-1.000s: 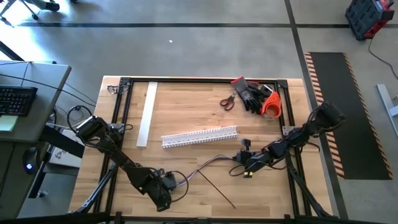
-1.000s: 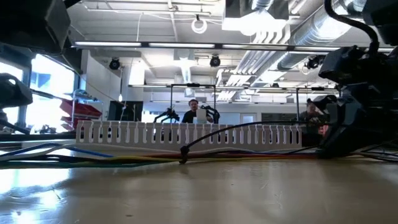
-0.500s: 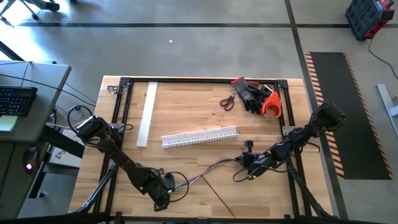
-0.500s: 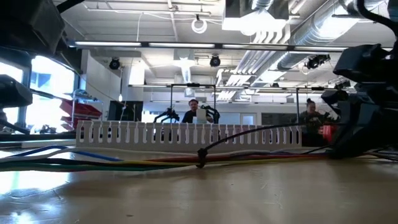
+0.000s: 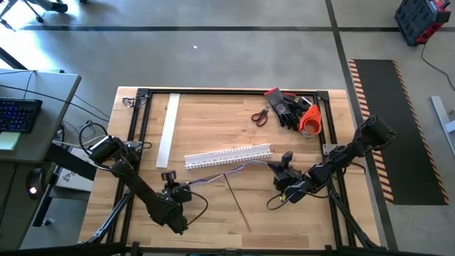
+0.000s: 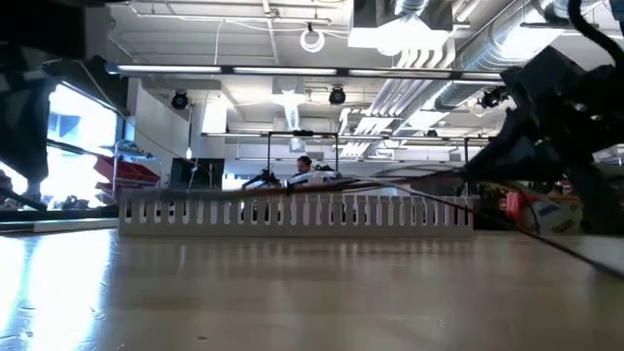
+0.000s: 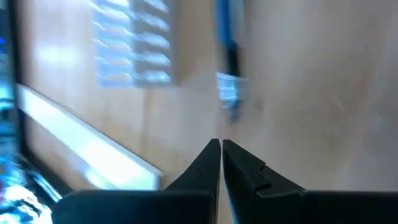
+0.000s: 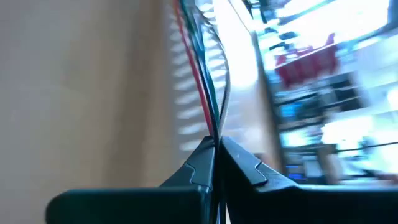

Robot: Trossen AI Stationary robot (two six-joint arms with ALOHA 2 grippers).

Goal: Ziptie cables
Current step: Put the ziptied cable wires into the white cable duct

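My right gripper is going to set the cables free on the bare wood [image 5: 281,196] in front of the white comb duct.
The cables [image 5: 227,173], thin wires in grey, purple, red and green, stretch between my two grippers just in front of the white comb duct [image 5: 229,156]. In the low view the cables [image 6: 341,186] hang level at the height of the duct's top. My left gripper [image 5: 175,186] is shut at their left end, and my right gripper [image 5: 283,169] is shut on their right end. A thin dark strand [image 5: 238,203] runs from the bundle's middle toward the near edge. My left gripper has the cables' left end [image 5: 188,183] at its shut fingertips [image 7: 213,152]. The wrist view is blurred and shows no wire between them, so the hold itself cannot be told. The bundle stays off the table on this side. My right gripper pinches the cables' right end [image 8: 215,134] between its two fingertips, several wires together. The wires run straight on ahead of the fingers, in line with them. The bundle is lifted clear of the table and lies nearly taut toward the left gripper.
A flat white strip [image 5: 168,128] lies at the far left. Scissors [image 5: 260,116], black gloves [image 5: 288,108] and an orange roll [image 5: 310,121] sit at the far right corner. Bare wood lies near the front edge. A person [image 6: 304,168] shows in the room beyond.
My left gripper has shut and gone toward the far edge and a little left, taking the cables' left end along. My right gripper has risen and shifted toward the far edge. The cables, lying slack on the table before, are now lifted clear and drawn nearly straight.
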